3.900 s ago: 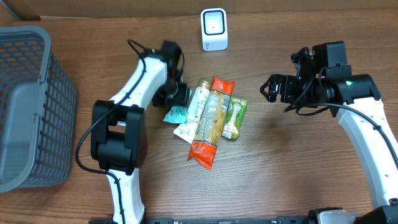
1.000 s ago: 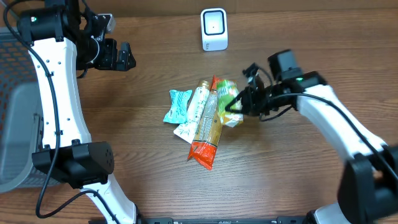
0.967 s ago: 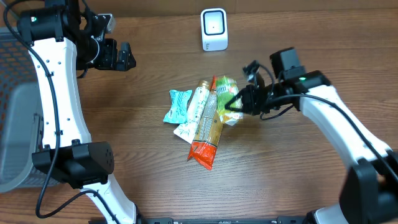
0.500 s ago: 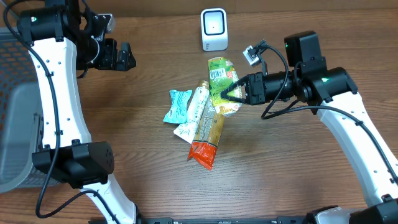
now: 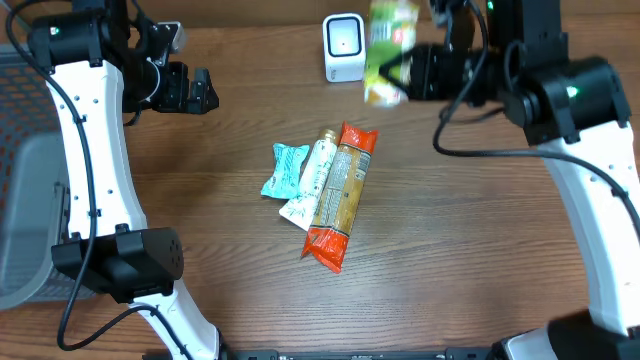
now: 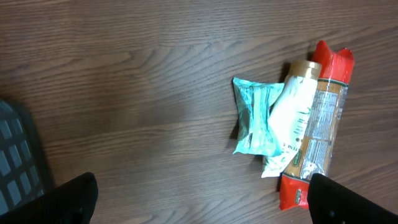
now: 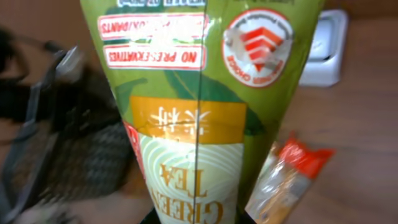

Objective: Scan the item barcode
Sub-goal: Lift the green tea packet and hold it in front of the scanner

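Note:
Next, I let go of the green tea packet with my right gripper on the bare table (image 5: 543,161) under my right arm, opposite the grey basket.
The item is a green tea packet (image 5: 388,45) held up off the table, right beside the white scanner (image 5: 344,47) at the back edge. My right gripper (image 5: 408,72) is shut on the packet's lower end. In the right wrist view the packet (image 7: 199,106) fills the frame, its printed front facing the camera, with the scanner (image 7: 324,48) behind at the upper right and my right gripper (image 7: 199,219) at the bottom edge. No barcode shows in these views. My left gripper (image 5: 207,92) hangs open at the far left, and in its own view my left gripper (image 6: 205,208) holds nothing.
A teal packet (image 5: 285,168), a white packet (image 5: 312,178) and a red-ended packet (image 5: 340,195) lie together mid-table; the left wrist view shows that same pile (image 6: 292,134). A grey basket (image 5: 25,220) stands at the left edge.
My right gripper has lifted the green tea packet off the pile and carried it up and back, beside the scanner. The left arm has moved away from the pile to the far left.

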`<state>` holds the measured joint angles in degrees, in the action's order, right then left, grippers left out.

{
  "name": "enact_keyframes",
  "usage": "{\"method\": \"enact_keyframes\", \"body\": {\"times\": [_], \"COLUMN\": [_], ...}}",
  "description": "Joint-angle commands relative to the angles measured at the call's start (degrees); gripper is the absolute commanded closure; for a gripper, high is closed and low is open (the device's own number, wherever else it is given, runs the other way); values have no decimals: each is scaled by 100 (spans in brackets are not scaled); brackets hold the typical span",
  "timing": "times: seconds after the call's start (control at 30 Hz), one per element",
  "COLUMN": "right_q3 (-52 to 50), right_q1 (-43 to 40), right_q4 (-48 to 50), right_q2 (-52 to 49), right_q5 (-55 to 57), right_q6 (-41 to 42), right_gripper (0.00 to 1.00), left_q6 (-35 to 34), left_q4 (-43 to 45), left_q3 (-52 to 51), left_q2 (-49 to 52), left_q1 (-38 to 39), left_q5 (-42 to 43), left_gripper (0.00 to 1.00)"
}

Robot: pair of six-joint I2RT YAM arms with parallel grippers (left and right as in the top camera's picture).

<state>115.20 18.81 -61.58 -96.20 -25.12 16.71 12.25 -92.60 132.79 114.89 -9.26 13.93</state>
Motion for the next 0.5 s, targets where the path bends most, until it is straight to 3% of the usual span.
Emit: {"method": "enact_keyframes", "body": {"times": [0.0, 0.27, 0.47], "right_q3": [267, 262, 256], "right_q1": [385, 1067, 1161], "right_q4": [173, 1471, 2826], "right_q2": [-634, -2090, -3023], "right_q5": [2144, 6037, 6561], "right_q6": [-522, -1906, -3768], "right_gripper": [96, 96, 96], "left_q6": [105, 105, 105], "left_q4": [4, 4, 4], "left_q3": [35, 35, 35], "left_q2": [57, 57, 57], "left_q1": [-11, -11, -9], "left_q5": [70, 70, 70], "left_gripper": [0, 0, 0]}}
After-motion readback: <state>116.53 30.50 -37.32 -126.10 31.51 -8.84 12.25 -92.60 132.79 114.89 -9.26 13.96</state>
